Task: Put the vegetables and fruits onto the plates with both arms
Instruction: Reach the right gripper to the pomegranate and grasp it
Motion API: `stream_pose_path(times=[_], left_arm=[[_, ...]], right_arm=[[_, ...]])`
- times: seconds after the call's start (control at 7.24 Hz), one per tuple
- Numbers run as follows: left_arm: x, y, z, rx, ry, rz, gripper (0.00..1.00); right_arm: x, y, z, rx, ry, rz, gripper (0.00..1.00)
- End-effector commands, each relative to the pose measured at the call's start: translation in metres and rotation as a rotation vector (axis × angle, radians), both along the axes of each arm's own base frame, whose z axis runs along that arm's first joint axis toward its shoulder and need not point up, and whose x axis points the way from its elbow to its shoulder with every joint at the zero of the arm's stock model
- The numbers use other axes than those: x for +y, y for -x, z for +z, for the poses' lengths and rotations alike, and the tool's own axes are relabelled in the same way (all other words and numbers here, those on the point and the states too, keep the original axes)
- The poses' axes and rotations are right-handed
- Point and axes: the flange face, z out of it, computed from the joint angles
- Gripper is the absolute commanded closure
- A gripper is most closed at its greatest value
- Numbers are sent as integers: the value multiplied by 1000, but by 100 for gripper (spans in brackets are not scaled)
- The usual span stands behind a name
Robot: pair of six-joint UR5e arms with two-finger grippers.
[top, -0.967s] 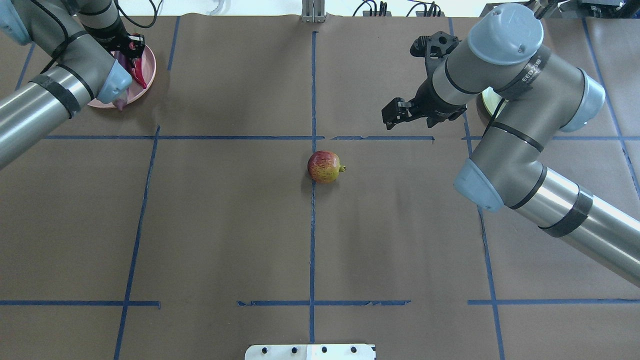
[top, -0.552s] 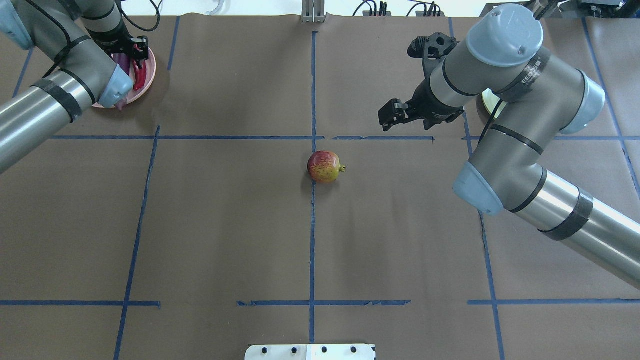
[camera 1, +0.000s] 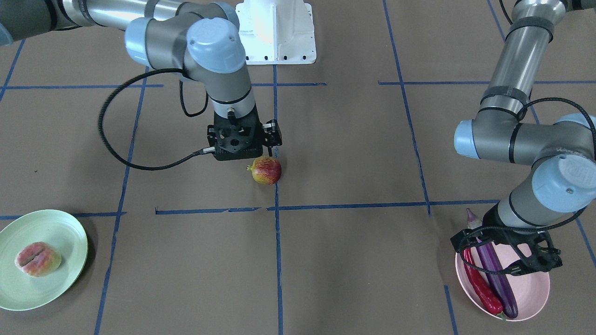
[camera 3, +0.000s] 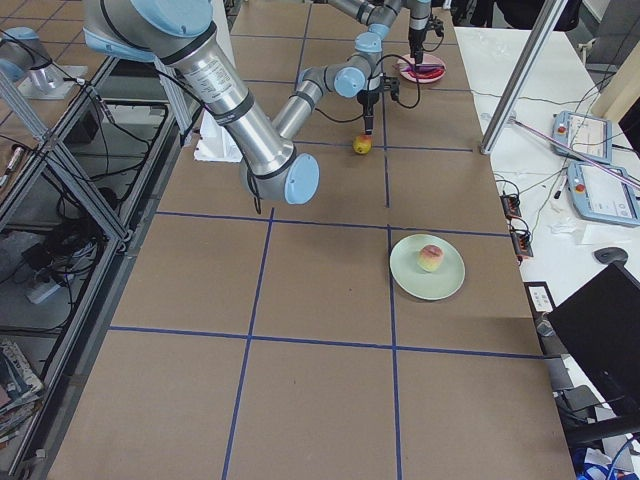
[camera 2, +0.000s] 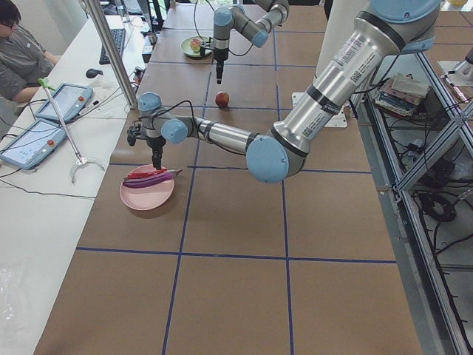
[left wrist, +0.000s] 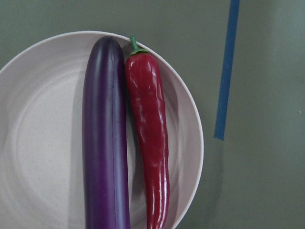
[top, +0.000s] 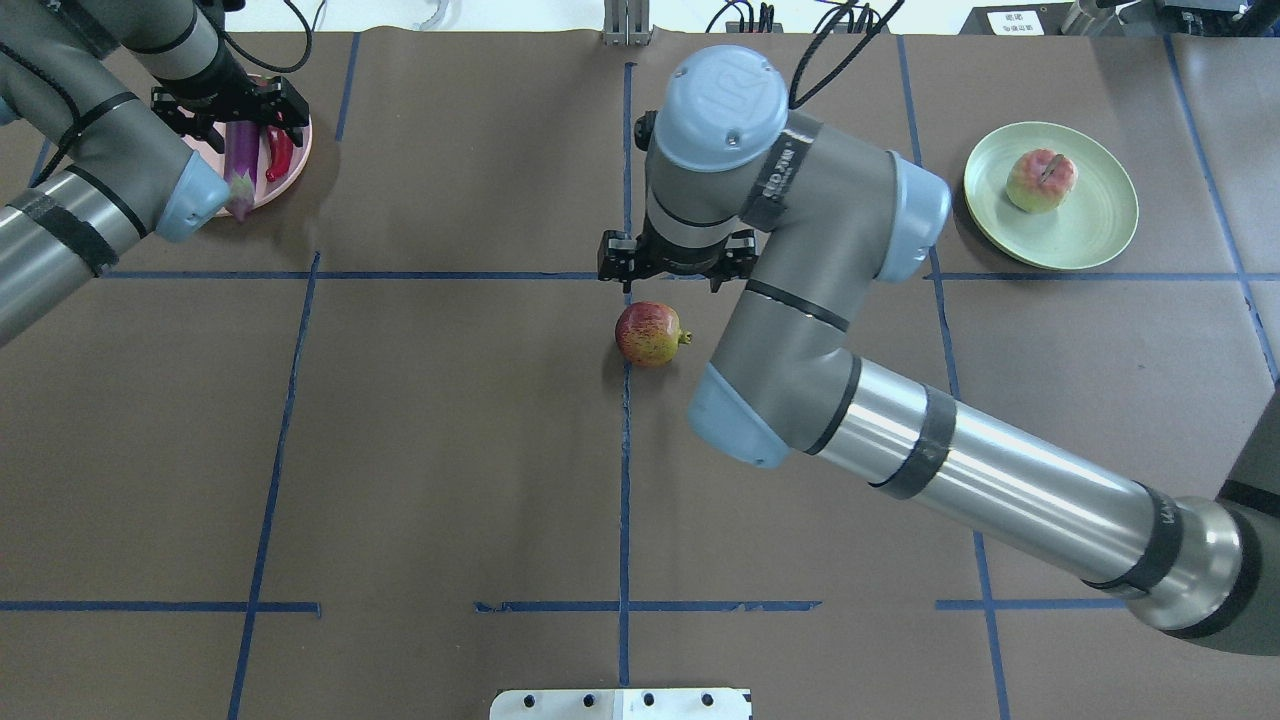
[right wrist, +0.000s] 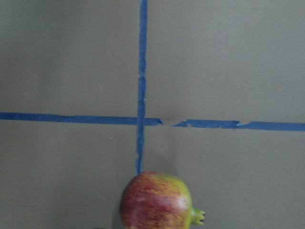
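Observation:
My right gripper needs to move down to the pomegranate-like fruit next and close around its round body (camera 1: 267, 170) (right wrist: 156, 204), because the fruit is still lying off the plates.
The pomegranate-like fruit (top: 650, 335) lies on the table's centre line, also low in the right wrist view (right wrist: 156, 200). My right gripper (top: 672, 268) points down just beyond it, apart from it, jaws open and empty. The peach (top: 1041, 180) sits on the mint green plate (top: 1095, 225) at the far right. The purple eggplant (top: 243, 150) and the red chili (top: 280, 152) lie side by side on the pink plate (top: 298, 150) at the far left, clear in the left wrist view (left wrist: 106, 138). My left gripper (top: 228, 108) hangs open above them, holding nothing.
Brown paper with blue tape lines (top: 625, 450) covers the table. The white robot base (camera 1: 274, 32) stands at the near edge. An operator and tablets (camera 2: 63, 100) are at a side bench beyond the pink plate.
My right arm swung left from beside the green plate to just beyond the pomegranate, uncovering the plate and peach. My left gripper shifted slightly over the pink plate, where the chili now lies free.

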Motion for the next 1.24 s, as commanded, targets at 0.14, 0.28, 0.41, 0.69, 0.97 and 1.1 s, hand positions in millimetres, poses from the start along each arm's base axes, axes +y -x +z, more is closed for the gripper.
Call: stream_pose_path(times=[0.14, 0.28, 0.41, 0.69, 0.97, 1.1], left_arm=[[8, 3, -10, 17, -24, 2, 0], [8, 3, -8, 16, -22, 2, 0], [9, 1, -9, 16, -24, 5, 0], [9, 0, -9, 16, -24, 6, 0], [10, -1, -8, 15, -23, 8, 0], [11, -2, -8, 14, -24, 8, 0]], right_arm=[[-2, 69, 2, 106, 6, -17, 0], [-1, 74, 8, 126, 1, -20, 0], [-1, 74, 15, 143, 6, -27, 0], [8, 87, 26, 170, 1, -40, 0], [10, 90, 27, 176, -8, -55, 14], [9, 89, 26, 177, -24, -70, 80]])
